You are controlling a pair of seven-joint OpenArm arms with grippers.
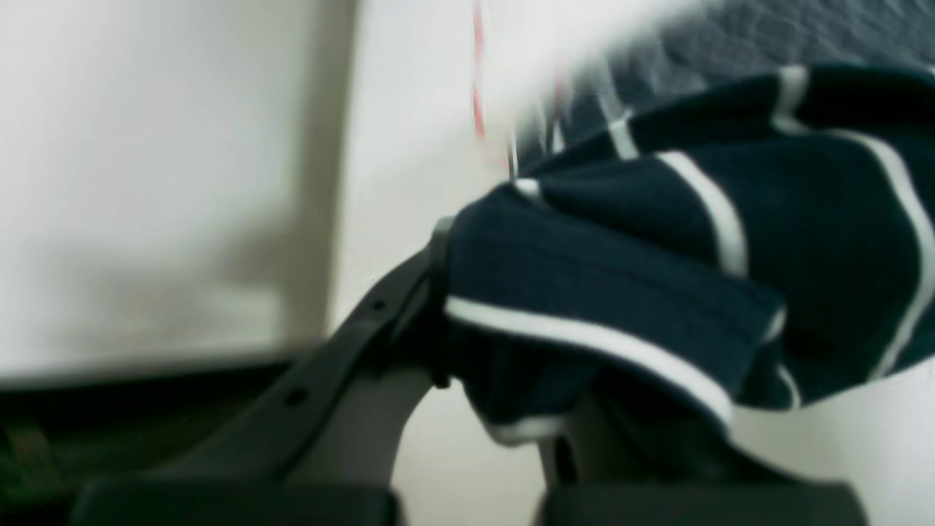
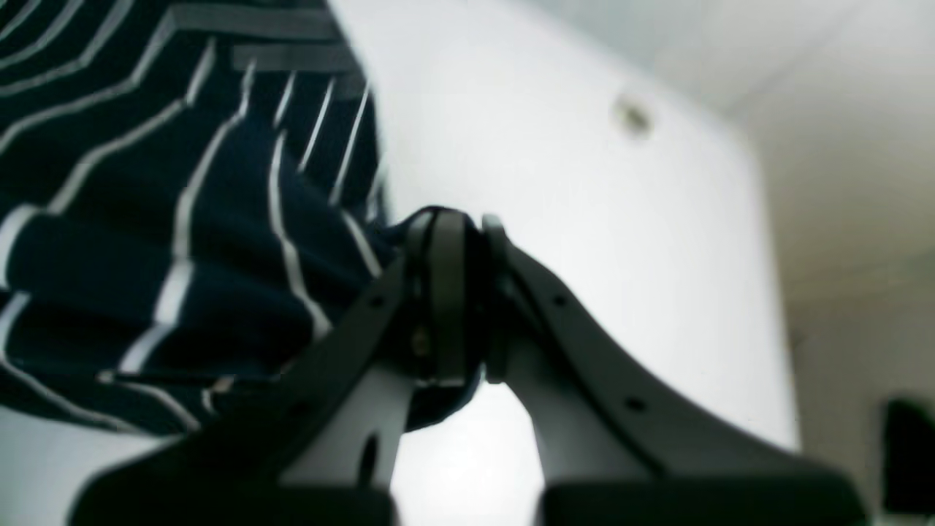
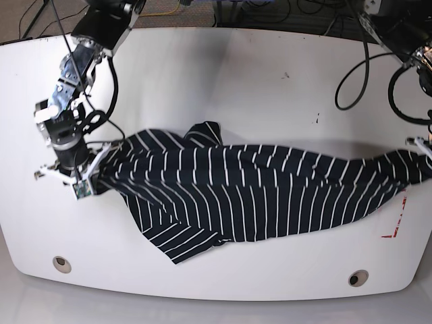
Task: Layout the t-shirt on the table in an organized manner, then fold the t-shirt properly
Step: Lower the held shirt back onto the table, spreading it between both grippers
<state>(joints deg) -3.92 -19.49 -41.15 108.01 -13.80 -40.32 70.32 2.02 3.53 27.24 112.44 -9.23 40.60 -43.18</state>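
Observation:
My left gripper will let go of the t-shirt's end on the bare white table far behind the red corner mark [image 3: 407, 82].
The t-shirt [image 3: 256, 196], dark navy with thin white stripes, lies stretched lengthwise across the white table [image 3: 236, 67] and is still creased, with a folded flap [image 3: 206, 133] at its top left. My right gripper [image 3: 91, 181] is at the shirt's left end in the base view, shut on a bunched corner. The right wrist view shows that gripper [image 2: 456, 292] pinching dark cloth [image 2: 146, 256]. My left gripper [image 3: 426, 158] holds the other end at the table's right edge. In the left wrist view the gripper [image 1: 467, 292] is shut on striped fabric [image 1: 621, 292], which hides one finger.
Two metal-ringed holes [image 3: 61, 262] [image 3: 358, 277] sit near the table's front edge. A red corner mark [image 3: 398, 219] lies beside the shirt's right end. Black cables [image 3: 358, 61] loop over the back right of the table. The table's rounded edge is close to both grippers.

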